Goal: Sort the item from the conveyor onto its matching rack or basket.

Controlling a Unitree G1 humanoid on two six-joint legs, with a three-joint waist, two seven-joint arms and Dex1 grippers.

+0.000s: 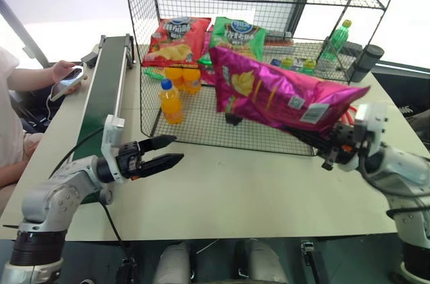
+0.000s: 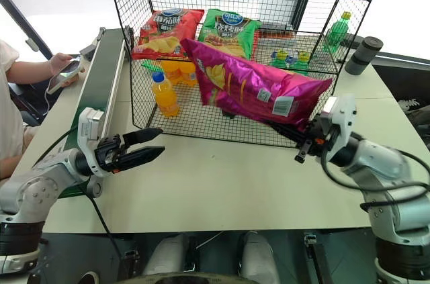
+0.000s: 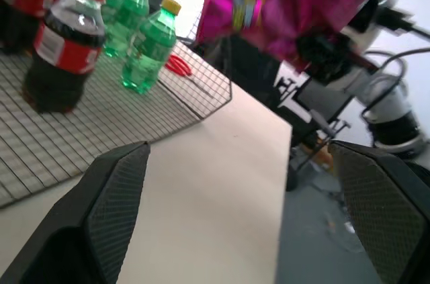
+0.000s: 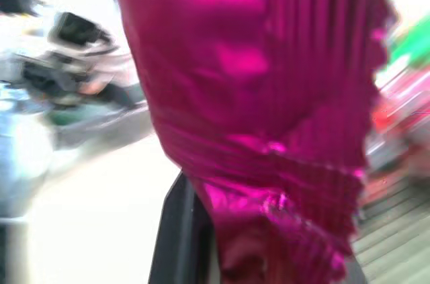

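I need to release the magenta-pink chip bag from my right gripper on the rack's open shelf space (image 1: 309,39) next to the green chip bag.
The magenta-pink chip bag (image 1: 282,92) hangs in the air, lying sideways over the front of the black wire-mesh rack (image 1: 201,126). My right gripper (image 2: 299,136) is shut on the bag's right end, with the foil pinched against a black finger (image 4: 178,244). My left gripper (image 1: 168,152) stands open and empty over the table, left of the bag and apart from it, beside the dark green conveyor (image 1: 104,89). In the left wrist view the two black fingers (image 3: 114,197) stand wide apart, with the bag (image 3: 289,2) and the right gripper beyond them.
On the rack's middle tier lie a red chip bag (image 1: 178,39) and a green chip bag (image 1: 236,37), with orange bottles (image 1: 170,101), green bottles (image 1: 339,37) and cola bottles (image 3: 57,49) on the lower tier. A person's hand holds a phone (image 1: 67,81) left of the conveyor. A dark cylinder (image 1: 368,62) stands at the right.
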